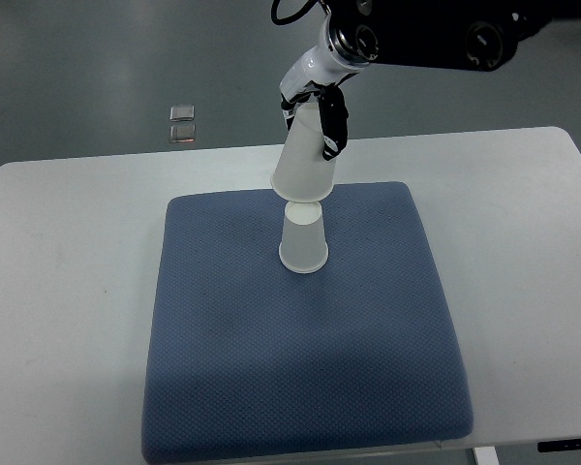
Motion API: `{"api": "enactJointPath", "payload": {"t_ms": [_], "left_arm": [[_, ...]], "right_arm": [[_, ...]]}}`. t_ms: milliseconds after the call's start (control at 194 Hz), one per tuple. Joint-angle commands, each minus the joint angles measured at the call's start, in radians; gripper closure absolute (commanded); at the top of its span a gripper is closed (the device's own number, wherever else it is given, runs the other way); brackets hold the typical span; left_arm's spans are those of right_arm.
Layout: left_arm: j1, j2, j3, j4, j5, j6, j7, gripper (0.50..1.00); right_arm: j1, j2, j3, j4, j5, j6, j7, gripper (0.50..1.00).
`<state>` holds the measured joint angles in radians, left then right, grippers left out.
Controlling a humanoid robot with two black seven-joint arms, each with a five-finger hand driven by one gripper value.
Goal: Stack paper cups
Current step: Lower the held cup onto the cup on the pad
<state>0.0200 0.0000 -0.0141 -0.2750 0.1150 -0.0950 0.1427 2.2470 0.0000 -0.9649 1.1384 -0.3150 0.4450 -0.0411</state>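
The robot's right gripper should release the upper paper cup over the top of the standing white paper cup [304,210].
One white paper cup [303,242] stands on the blue mat [232,368], near the mat's far middle. A second white paper cup [307,155] hangs tilted just above it, wide end down, and its lower rim meets the top of the standing cup. My right hand [320,111] is shut on this upper cup; dark fingers [333,126] run down the cup's right side. The right arm comes in from the upper right. The left arm is out of view.
The mat lies on a white table [68,291], whose far edge runs just behind the held cup. Two small clear squares [182,122] sit on the grey floor beyond the table at the left.
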Motion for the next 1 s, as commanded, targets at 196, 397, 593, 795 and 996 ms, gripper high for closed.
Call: {"api": "enactJointPath", "payload": {"t_ms": [196,397,593,795,996], "left_arm": [[0.0,0.0,0.0,-0.001,0.0,0.0,0.0,0.5],[0.0,0.0,0.0,-0.001,0.0,0.0,0.0,0.5],[0.0,0.0,0.0,0.0,0.0,0.0,0.0,0.5],[0.0,0.0,0.0,-0.001,0.0,-0.002,0.0,0.5],[0.0,0.0,0.0,-0.001,0.0,-0.002,0.0,0.5]], "right_arm": [[-0.027,0.0,0.006,0.0,0.01,-0.042,-0.003,0.895],[-0.059,0.0,0.006,-0.014,0.01,-0.074,-0.003,0.893],[-0.092,0.0,0.008,-0.014,0.008,-0.083,-0.003,0.891],[-0.107,0.0,0.008,-0.013,0.008,-0.081,-0.008,0.889],[-0.113,0.0,0.009,-0.011,0.008,-0.083,-0.008,0.887]]}}
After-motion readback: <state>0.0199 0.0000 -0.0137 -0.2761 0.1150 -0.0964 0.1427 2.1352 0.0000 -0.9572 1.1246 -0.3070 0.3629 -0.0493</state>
